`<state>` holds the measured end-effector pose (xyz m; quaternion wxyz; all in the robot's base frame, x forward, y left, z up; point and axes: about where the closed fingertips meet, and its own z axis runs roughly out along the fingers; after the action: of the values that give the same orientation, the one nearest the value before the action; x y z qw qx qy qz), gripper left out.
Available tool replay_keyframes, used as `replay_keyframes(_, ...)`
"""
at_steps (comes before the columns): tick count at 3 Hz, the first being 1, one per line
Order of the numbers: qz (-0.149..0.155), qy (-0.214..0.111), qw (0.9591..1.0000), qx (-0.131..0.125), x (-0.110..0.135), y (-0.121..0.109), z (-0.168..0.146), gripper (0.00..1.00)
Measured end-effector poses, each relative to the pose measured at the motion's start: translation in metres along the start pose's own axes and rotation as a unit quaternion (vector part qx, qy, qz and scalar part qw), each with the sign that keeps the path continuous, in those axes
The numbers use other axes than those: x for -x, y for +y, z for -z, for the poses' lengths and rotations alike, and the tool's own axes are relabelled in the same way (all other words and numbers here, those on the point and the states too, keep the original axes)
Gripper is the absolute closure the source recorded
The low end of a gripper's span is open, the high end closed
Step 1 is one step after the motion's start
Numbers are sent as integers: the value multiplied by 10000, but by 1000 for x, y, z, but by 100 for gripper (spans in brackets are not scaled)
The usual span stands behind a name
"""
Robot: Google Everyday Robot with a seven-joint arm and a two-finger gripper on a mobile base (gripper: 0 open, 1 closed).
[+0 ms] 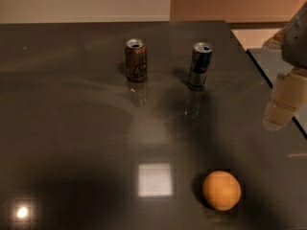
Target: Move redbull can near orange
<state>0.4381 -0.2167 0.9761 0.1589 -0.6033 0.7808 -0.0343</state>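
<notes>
The robot's gripper will next move to the upper half of the redbull can (200, 57) and close there, because the can must move near the orange.
The redbull can (200, 65) stands upright at the back of the dark table, right of centre; it is slim, silver and blue. The orange (221, 190) lies near the front edge, below and slightly right of the can, far apart from it. My gripper (279, 110) hangs at the right edge of the view, above the table's right side, to the right of both the can and the orange and touching neither.
A wider brown-gold can (135, 60) stands upright left of the redbull can. The dark glossy table (72, 128) has its right edge (268, 80) close to the gripper. Bright light reflections sit at the front centre (155, 179) and the front left.
</notes>
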Motion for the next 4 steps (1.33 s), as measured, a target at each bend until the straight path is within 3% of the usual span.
replay_keyframes(2,15,-79,10000,-12,5,-8,-2,0)
replay_keyframes(4,60,-722,9974,-50,49,-61,-25,0)
